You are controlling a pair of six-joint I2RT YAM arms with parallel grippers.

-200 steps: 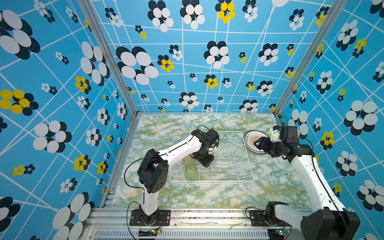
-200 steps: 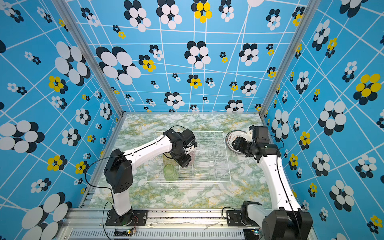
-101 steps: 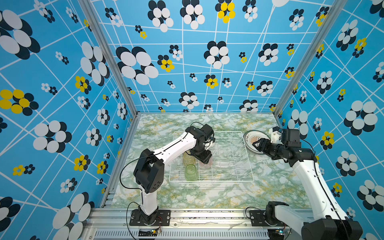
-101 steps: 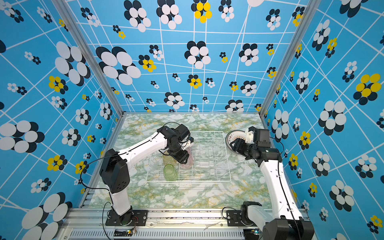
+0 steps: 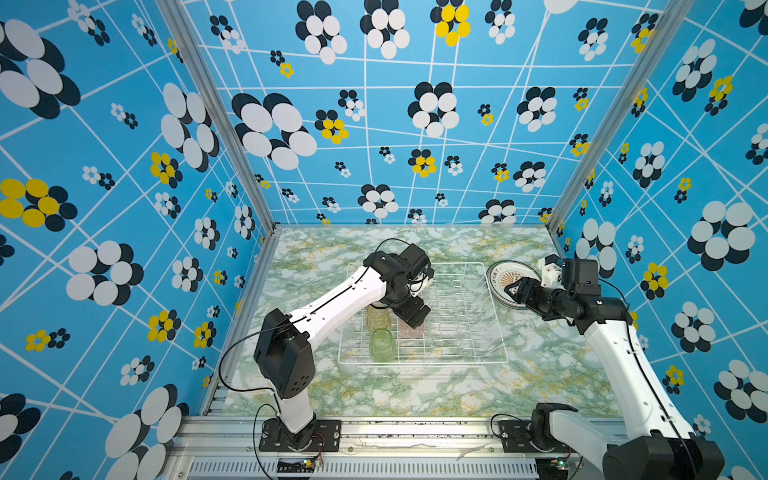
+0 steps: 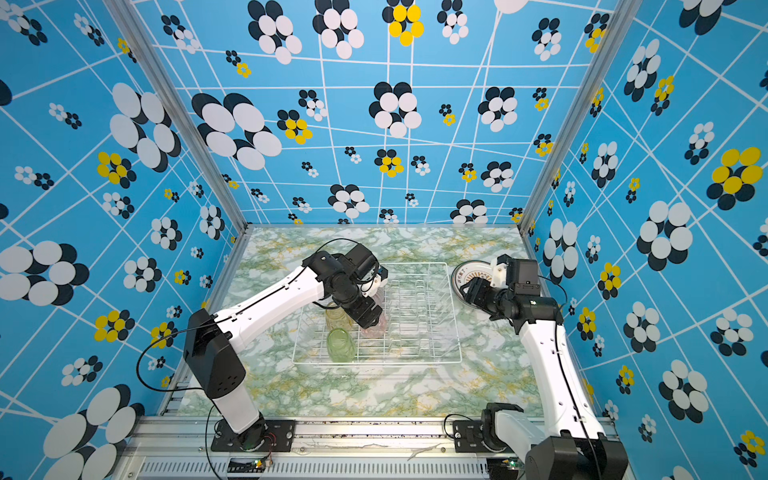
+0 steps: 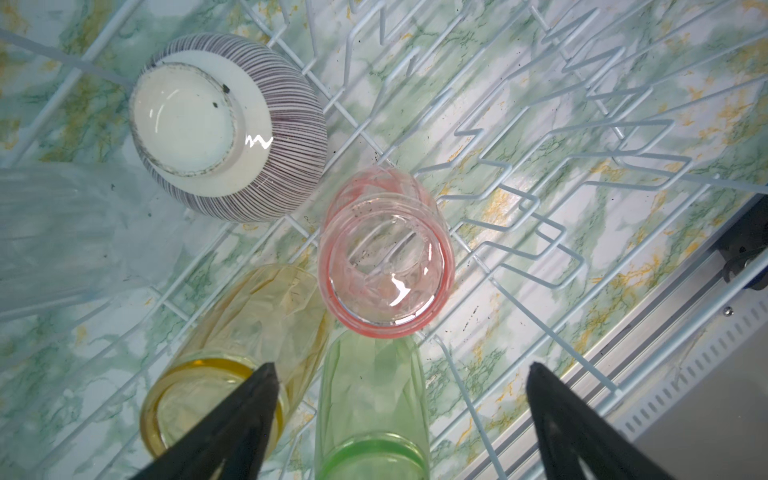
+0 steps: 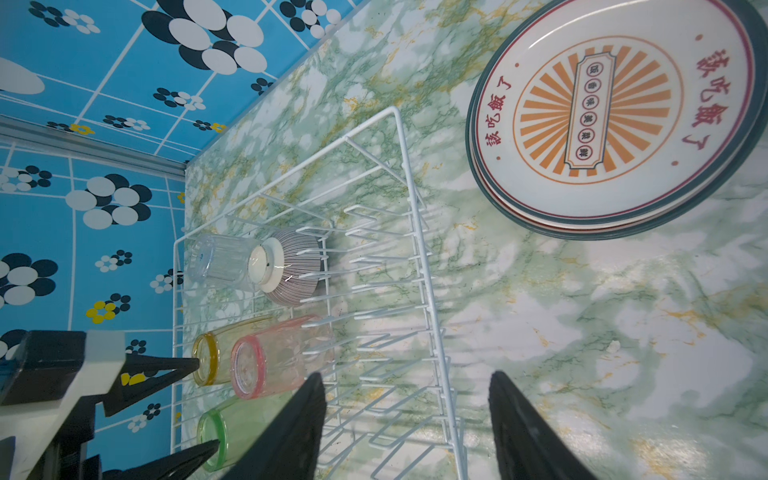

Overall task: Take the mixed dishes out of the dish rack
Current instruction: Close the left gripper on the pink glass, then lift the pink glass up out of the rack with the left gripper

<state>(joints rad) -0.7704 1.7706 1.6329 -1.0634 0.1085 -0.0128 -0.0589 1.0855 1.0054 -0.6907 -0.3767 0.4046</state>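
Observation:
The robot's right gripper should close on the pink tumbler's rim (image 8: 324,340), because the left gripper should be holding that tumbler out by its bottom.
The white wire dish rack (image 5: 424,362) (image 6: 374,362) holds an amber tumbler (image 5: 376,318) (image 7: 249,332), a green tumbler (image 5: 382,345) (image 7: 370,399) and a pink tumbler (image 5: 411,328) (image 7: 384,257), all standing upside down. Behind them are a striped bowl (image 7: 232,124) (image 8: 291,266), upside down, and a clear tumbler (image 7: 50,232) (image 8: 220,259). My left gripper (image 5: 415,313) (image 7: 402,365) hangs open just above the tumblers and holds nothing. Printed plates (image 5: 505,276) (image 8: 615,116) are stacked on the table right of the rack. My right gripper (image 5: 515,289) (image 8: 406,374) is open and empty beside them.
The rack's right half (image 8: 386,291) shows only bare prongs. The marble-patterned table (image 5: 415,390) runs in front of the rack. Blue flowered walls (image 5: 124,249) close in the left, back and right sides.
My left gripper's jaws have stayed about as open, and it has shifted a little over the tumblers. The right arm has barely moved.

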